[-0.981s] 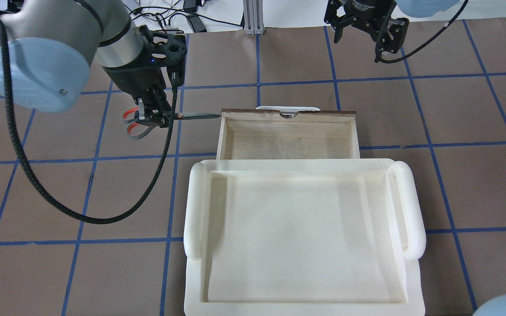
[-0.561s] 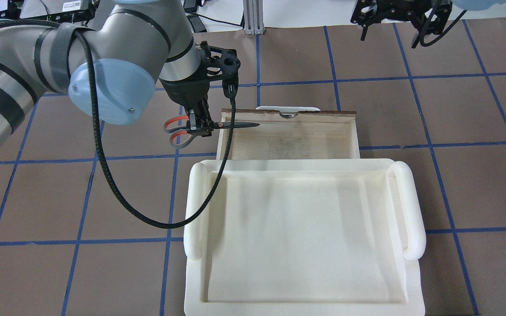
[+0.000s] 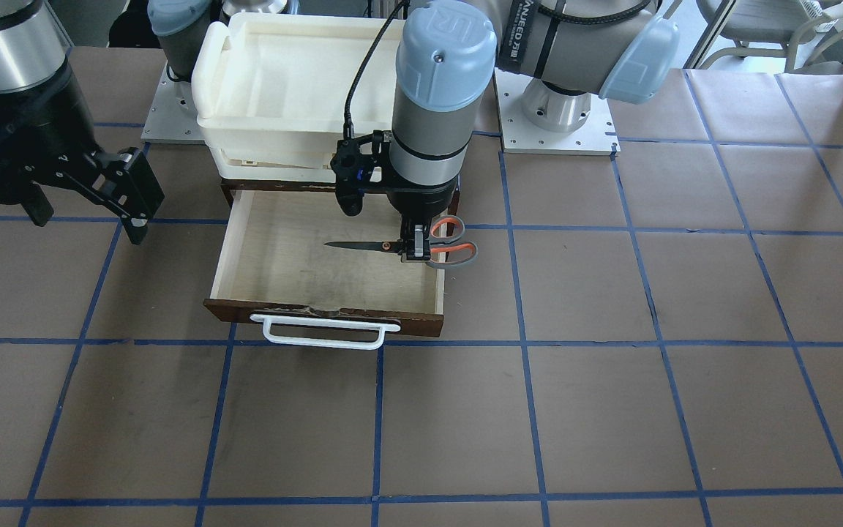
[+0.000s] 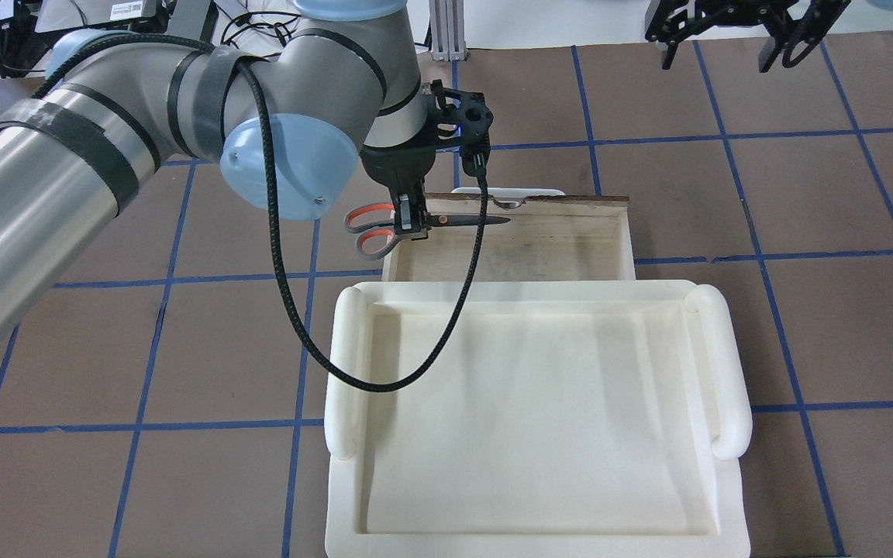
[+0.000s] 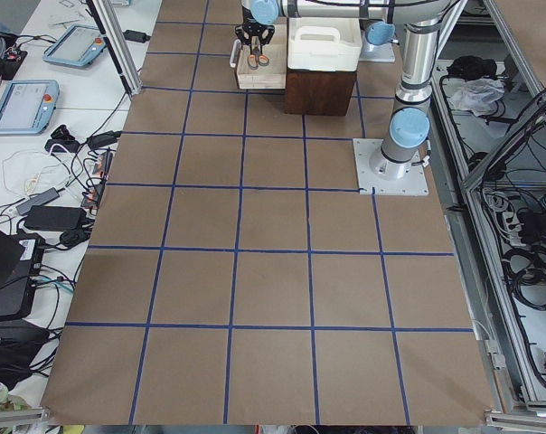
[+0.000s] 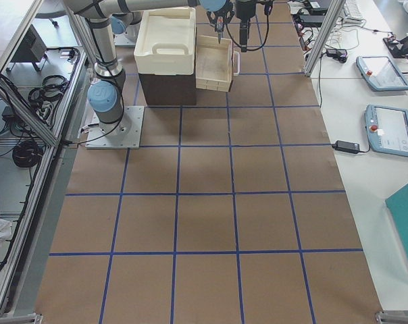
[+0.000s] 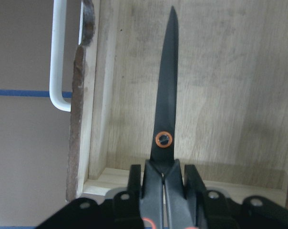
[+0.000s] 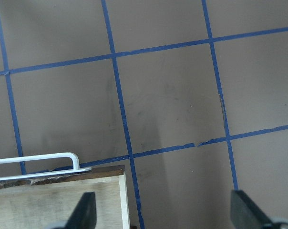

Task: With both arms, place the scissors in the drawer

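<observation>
My left gripper needs to let go of the scissors on the pale drawer's bottom (image 3: 362, 252) (image 7: 182, 90), about halfway between the drawer's front side and the cabinet. The scissors are now held level above it.
My left gripper (image 4: 412, 221) is shut on the scissors (image 4: 471, 221) near their pivot and holds them level. The dark blades point over the open drawer (image 4: 539, 252) near its front wall. The grey handles with orange lining (image 4: 369, 229) hang outside the drawer's side wall. In the front view the gripper (image 3: 415, 247) holds the scissors (image 3: 359, 246) above the pale drawer floor (image 3: 282, 256). The left wrist view shows the blades (image 7: 166, 109) over the plywood (image 7: 225, 95). My right gripper (image 4: 729, 27) is open and empty, beyond the drawer's far right corner.
A cream-white foam tray (image 4: 346, 372) sits on the cabinet above the drawer. The drawer's white bar handle (image 3: 323, 333) sticks out in front. The right gripper (image 3: 88, 216) hangs over brown table with blue tape lines. Cables lie past the far edge.
My left arm has carried the scissors to the right, from beside the drawer to blades over its inside. My right gripper has moved up and to the right, away from the drawer.
</observation>
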